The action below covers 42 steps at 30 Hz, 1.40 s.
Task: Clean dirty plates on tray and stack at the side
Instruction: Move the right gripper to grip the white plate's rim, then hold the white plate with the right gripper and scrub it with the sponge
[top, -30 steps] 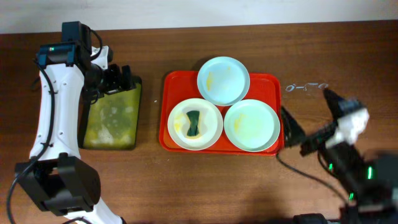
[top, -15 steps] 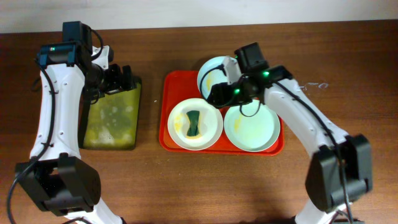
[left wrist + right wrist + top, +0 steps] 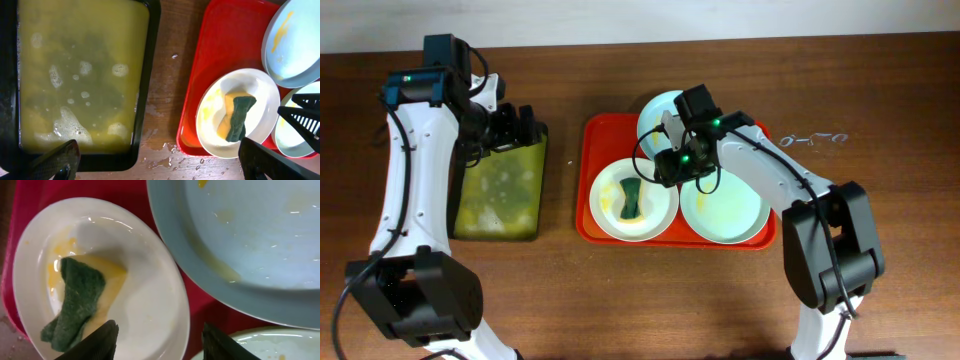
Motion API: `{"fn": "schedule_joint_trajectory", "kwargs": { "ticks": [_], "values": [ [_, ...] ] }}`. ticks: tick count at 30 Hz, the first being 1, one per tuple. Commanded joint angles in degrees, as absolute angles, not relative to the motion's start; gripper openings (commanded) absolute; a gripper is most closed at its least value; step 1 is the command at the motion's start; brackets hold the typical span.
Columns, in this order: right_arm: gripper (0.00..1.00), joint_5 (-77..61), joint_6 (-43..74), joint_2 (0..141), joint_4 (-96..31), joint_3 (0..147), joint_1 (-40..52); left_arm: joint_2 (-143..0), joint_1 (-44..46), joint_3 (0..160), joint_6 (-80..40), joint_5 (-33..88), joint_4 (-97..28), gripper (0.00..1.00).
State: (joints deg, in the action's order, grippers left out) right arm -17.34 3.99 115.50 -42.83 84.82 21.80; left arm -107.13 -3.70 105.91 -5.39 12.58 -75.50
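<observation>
The next step for my left gripper is to go to the sponge on the white plate and close on the sponge's green side (image 3: 631,199) (image 3: 240,118).
The red tray (image 3: 592,140) holds three plates. The white plate (image 3: 658,205) at its front left carries a green and yellow sponge (image 3: 632,198) and yellow smears. A pale blue-green plate (image 3: 665,112) lies at the back and another (image 3: 730,205) at the front right, both smeared. My right gripper (image 3: 670,165) is open and empty, low over the white plate's right rim; in the right wrist view its fingers (image 3: 160,342) straddle that plate (image 3: 145,295), beside the sponge (image 3: 75,300). My left gripper (image 3: 505,125) is open and empty above the black tray.
A black tray (image 3: 542,190) of foamy yellow-green liquid stands left of the red tray. Water drops lie on the wooden table (image 3: 165,160) between the trays. A small clear object (image 3: 815,139) lies on the table at the right.
My right arm has swung in from the table's right side onto the red tray, and its gripper now hangs over the white plate's right rim. The left arm has not moved.
</observation>
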Motion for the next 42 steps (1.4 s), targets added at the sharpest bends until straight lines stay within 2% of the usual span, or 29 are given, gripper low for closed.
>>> {"fn": "schedule_joint_trajectory", "kwargs": {
  "ticks": [1,12,19,22,31,36,38,39,42],
  "values": [
    [0.56,-16.0,3.3,115.9,-42.8,83.3,22.2,-106.5,-3.4,105.9,-5.1,12.6,-75.6,0.99],
    [0.56,-18.0,4.0,117.0,-41.4,81.4,22.2,-106.5,-3.4,105.9,-5.1,12.6,-75.7,0.99],
    [0.56,-15.8,4.9,117.7,-46.8,82.7,22.0,-106.5,-3.3,105.8,-5.1,13.5,-75.7,1.00],
    [0.46,-16.0,4.9,117.7,-47.4,83.3,22.0,-107.0,-1.6,104.8,-5.0,17.4,-75.2,0.75],
    [0.43,-16.0,6.5,117.8,-45.5,83.1,22.1,-108.4,10.9,92.8,-5.1,20.4,-67.0,0.66],
    [0.36,-16.0,8.0,118.7,-44.7,82.3,22.1,-108.4,17.7,88.1,-8.1,20.4,-60.8,0.61],
    [0.33,-16.0,8.0,118.7,-44.2,82.3,22.1,-108.9,19.8,86.4,-10.6,20.2,-57.6,0.53],
    [0.28,-16.0,8.0,118.7,-44.1,82.3,22.1,-109.0,20.8,84.7,-12.9,20.2,-55.3,0.50],
    [0.22,-15.8,8.5,118.8,-44.1,82.3,22.1,-109.2,22.7,82.1,-13.3,19.5,-51.7,0.49]
  ]
}}
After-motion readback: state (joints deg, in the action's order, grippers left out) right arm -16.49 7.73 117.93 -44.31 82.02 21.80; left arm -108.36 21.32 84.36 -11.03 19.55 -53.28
